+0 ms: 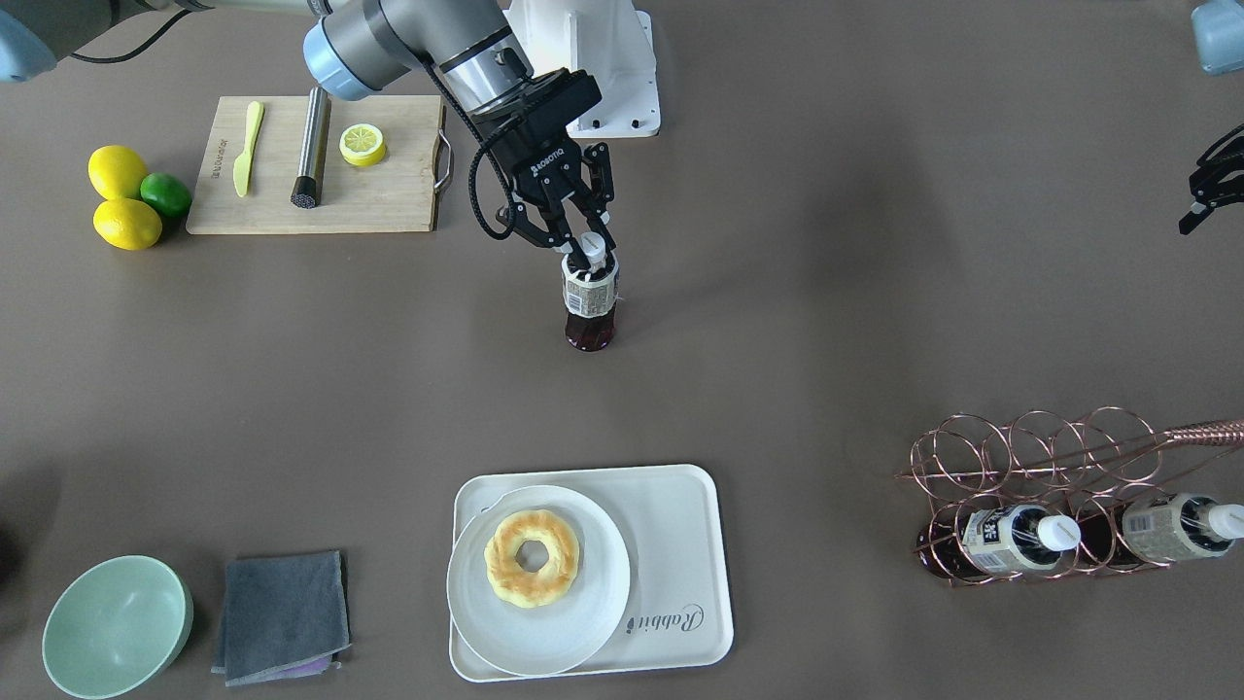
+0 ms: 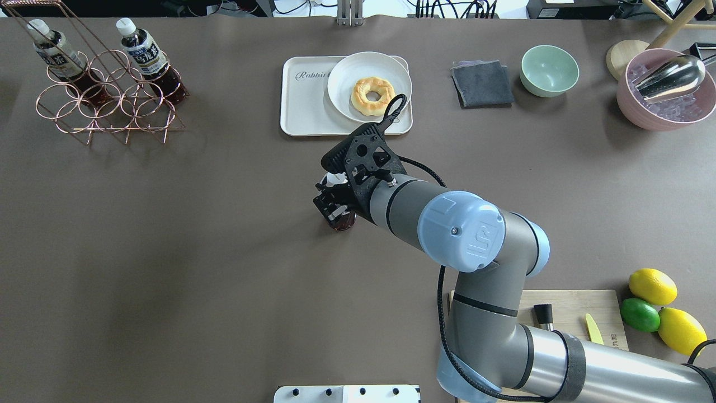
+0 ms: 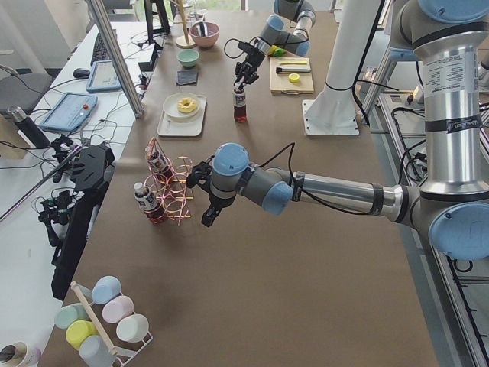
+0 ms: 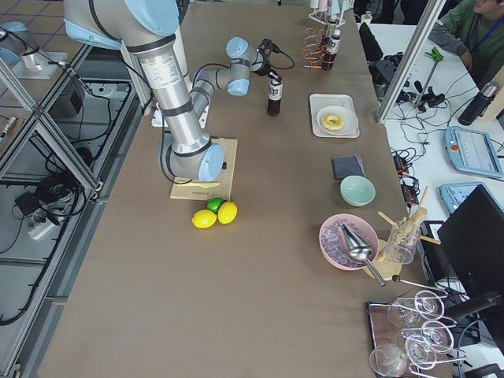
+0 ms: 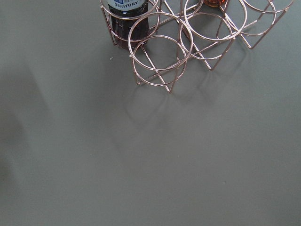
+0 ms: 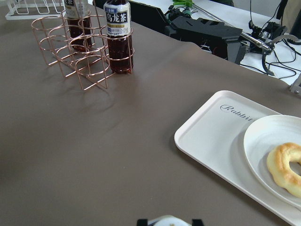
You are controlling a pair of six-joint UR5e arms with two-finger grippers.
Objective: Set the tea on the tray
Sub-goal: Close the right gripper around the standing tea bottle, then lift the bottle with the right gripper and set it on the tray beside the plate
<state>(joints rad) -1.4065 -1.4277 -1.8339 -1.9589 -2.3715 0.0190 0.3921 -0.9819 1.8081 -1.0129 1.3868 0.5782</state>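
Next, my right gripper puts the tea down on the tray's bare strip (image 1: pixel 672 567) (image 6: pixel 225 129) between the plate and the tray's short edge.
The tea (image 1: pixel 590 301), a small bottle of dark drink with a white cap, stands upright in the middle of the table; it also shows in the overhead view (image 2: pixel 342 221). My right gripper (image 1: pixel 591 251) comes in from the side and is shut on its cap, which shows at the bottom edge of the right wrist view (image 6: pixel 167 220). The off-white "Rabbit" tray (image 1: pixel 680 544) lies apart from the bottle, toward the operators' side, with bare room beside its plate (image 2: pixel 305 106). My left gripper (image 1: pixel 1190 204) hangs near the copper rack, fingers apart and empty.
A round white plate (image 1: pixel 583 622) with a doughnut (image 1: pixel 532 558) fills half the tray. Two alike bottles (image 1: pixel 1011 540) (image 1: pixel 1166 525) stand upright in the copper rack (image 1: pixel 1030 457). There are also a green bowl (image 1: pixel 117 627), a grey cloth (image 1: pixel 282 612), and a cutting board (image 1: pixel 389 194) with lemons (image 1: pixel 126 199).
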